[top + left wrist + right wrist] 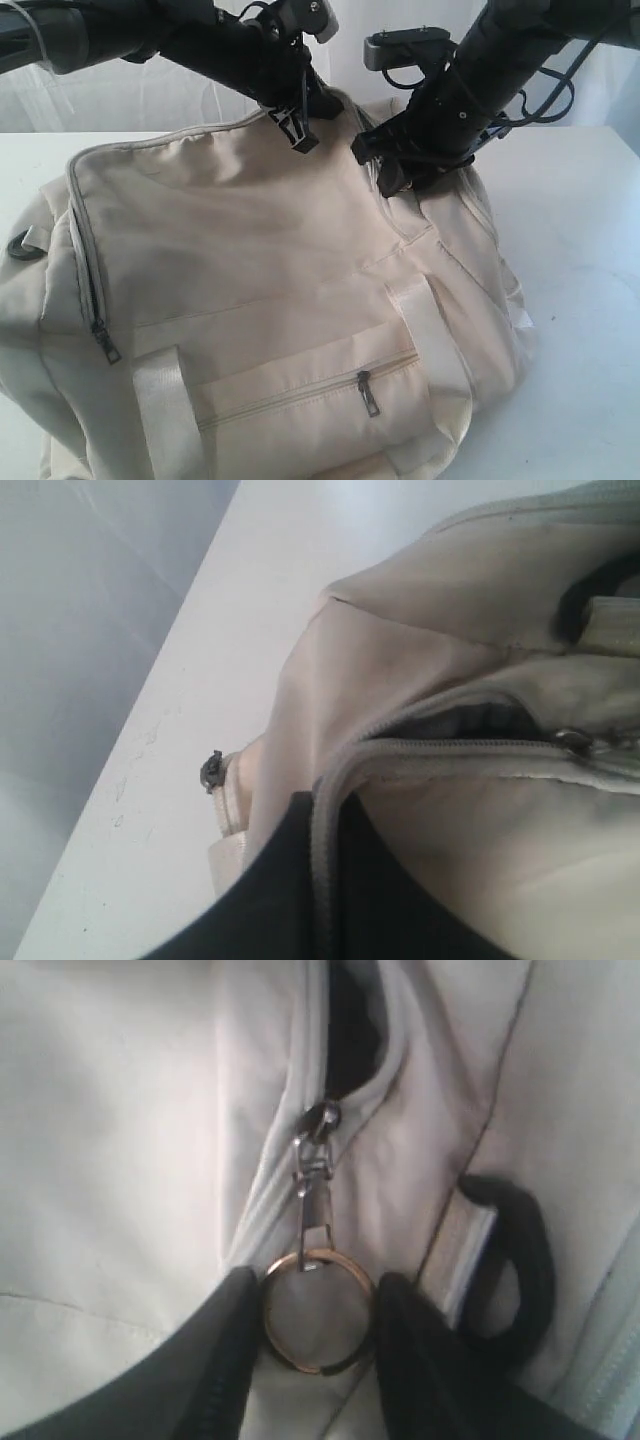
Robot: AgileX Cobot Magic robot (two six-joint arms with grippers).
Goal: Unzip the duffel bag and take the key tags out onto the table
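Observation:
The robot's right gripper needs to release the zipper pull at the main zipper's near end (424, 241), just above the cream strap. The pull is now only partway along the bag's right side.
The cream duffel bag (250, 260) fills the table's (590, 300) middle. My left gripper (296, 128) is at the bag's far top and is shut on the zipper edge (322, 810); its black fingers (270, 890) pinch the tape. Beyond it the main zipper gapes a little, showing grey lining (470, 720) up to a metal slider (575, 742). My right gripper (385, 165) is just right of it. In the right wrist view that gripper (318, 1295) is shut on the round metal ring (318, 1362) hanging from the zipper pull (312, 1200). The key tags are hidden.
A front pocket zipper pull (371, 393) and a side zipper pull (104, 342) hang on the near face. A black D-ring (520, 1260) sits beside the right fingers. White table (190, 690) borders the bag; a pale hanging sheet (80, 630) lies past its edge.

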